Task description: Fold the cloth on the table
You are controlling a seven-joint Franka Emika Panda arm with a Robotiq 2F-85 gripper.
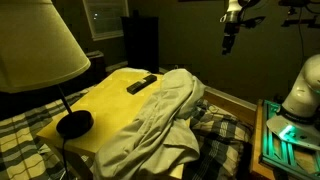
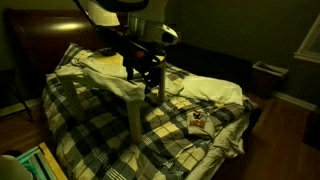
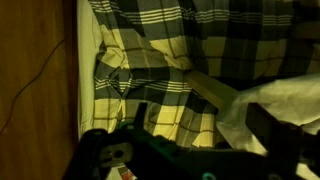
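Next, my gripper goes to the cloth's far end (image 1: 189,76) (image 3: 278,101), at the back of the yellow table, and closes there.
The pale grey-beige cloth (image 1: 165,115) lies bunched and wrinkled over the right part of the yellow table (image 1: 112,95) and hangs off its front edge. In an exterior view the cloth (image 2: 100,62) sits on the tabletop behind the arm, and a table leg (image 2: 134,115) shows below. My gripper (image 1: 230,38) hangs high above and behind the table, apart from the cloth. In the wrist view my gripper (image 3: 203,118) has its fingers spread, with nothing between them. A corner of the cloth (image 3: 285,100) shows at the right.
A black remote (image 1: 141,84) lies on the bare yellow top. A lamp (image 1: 35,45) with a dark base (image 1: 75,123) stands at the table's left. Plaid bedding (image 2: 190,135) surrounds the table. A green-lit box (image 1: 285,135) stands to the right.
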